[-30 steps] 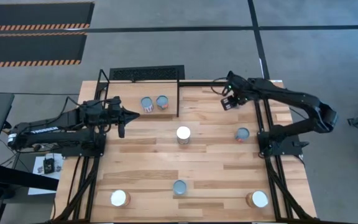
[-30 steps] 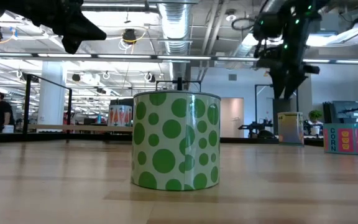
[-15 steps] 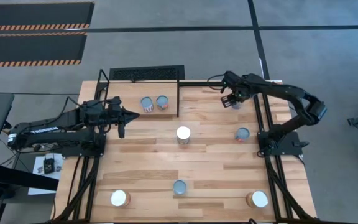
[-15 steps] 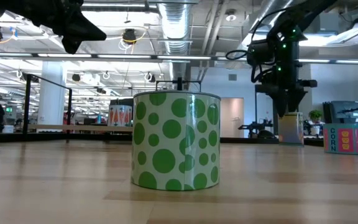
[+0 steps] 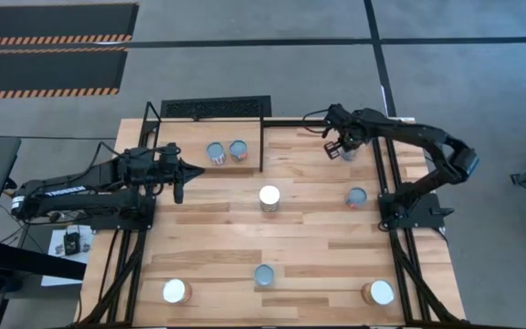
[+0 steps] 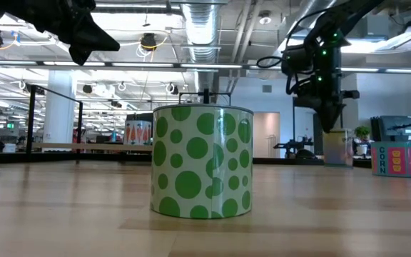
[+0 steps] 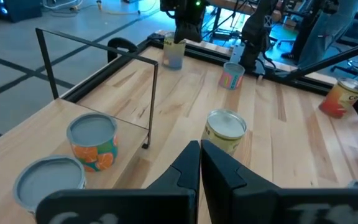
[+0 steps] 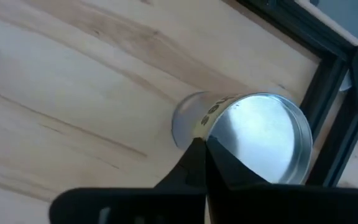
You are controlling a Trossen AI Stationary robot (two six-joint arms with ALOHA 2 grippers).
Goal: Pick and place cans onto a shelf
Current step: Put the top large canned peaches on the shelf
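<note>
The robot's right gripper needs to release the silver-topped can on the table diagonally [image 5: 243, 229] in front of the middle white-topped can.
My right gripper [image 5: 340, 146] is shut and points down over a silver-topped can [image 5: 347, 153] at the table's far right. Its fingertips [image 8: 199, 151] stand at the rim of the can's top [image 8: 263, 134]. The low view shows it just above that can [image 6: 337, 146]. My left gripper [image 5: 197, 165] is shut and empty, and waits beside the shelf [image 5: 190, 137]. Two cans [image 5: 215, 153] [image 5: 237, 149] stand on the shelf's board inside its black rod frame [image 7: 154, 93]. My right gripper's shut fingertips come from above at the near rim of the can's silver top [image 8: 225, 134]. I cannot tell whether they touch it. The can stands upright on the table.
Other cans stand on the table: a white-topped one at the middle [image 5: 269, 196], one near the right edge [image 5: 357, 196], a green-dotted one [image 6: 202, 160] at the near middle, and two at the near corners [image 5: 176, 291] [image 5: 382, 292]. The right arm's black post [image 5: 391, 196] stands close by.
My right gripper has come down toward the can at the table's far right and now stands just over its top. Its arm has folded in at the elbow. The can has shifted slightly to the right.
</note>
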